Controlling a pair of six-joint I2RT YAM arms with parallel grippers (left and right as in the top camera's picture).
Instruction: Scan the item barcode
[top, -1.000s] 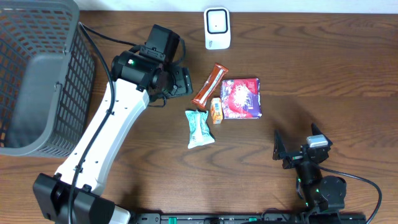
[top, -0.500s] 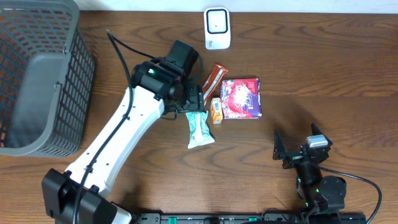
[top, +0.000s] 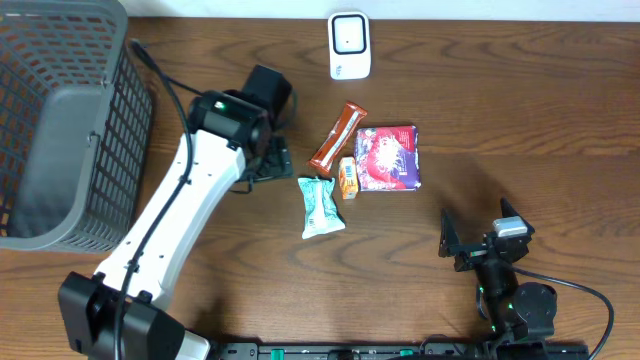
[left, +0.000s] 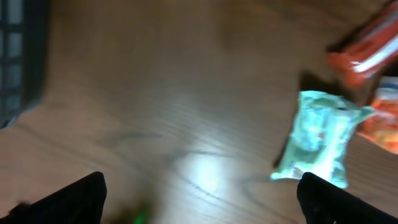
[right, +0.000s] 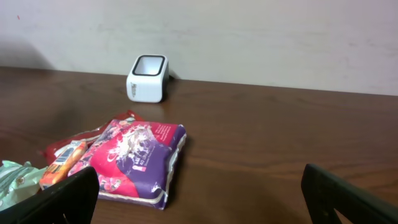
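My right gripper is to take hold of the purple and red packet next, by the packet's side (top: 408, 156) (right: 165, 160) farthest from the small orange pack.
Four items lie mid-table: a red-orange bar (top: 337, 137), a small orange pack (top: 347, 177), a purple and red packet (top: 387, 157) and a teal packet (top: 320, 205). A white barcode scanner (top: 349, 45) stands at the far edge. My left gripper (top: 270, 160) hovers left of the items, open and empty. Its blurred wrist view shows the teal packet (left: 317, 140) ahead to the right, the bar (left: 367, 50) and bare wood between the fingers (left: 74, 199). My right gripper (top: 475, 232) rests open near the front edge, facing the purple packet (right: 137, 158) and scanner (right: 148, 78).
A grey mesh basket (top: 60, 120) fills the far left corner; its dark edge shows in the left wrist view as the basket (left: 18, 56). A pale wall runs behind the table's far edge.
My left gripper swung right to the items, then pulled back left and now stands wider open. The items have not shifted. The right arm stayed still.
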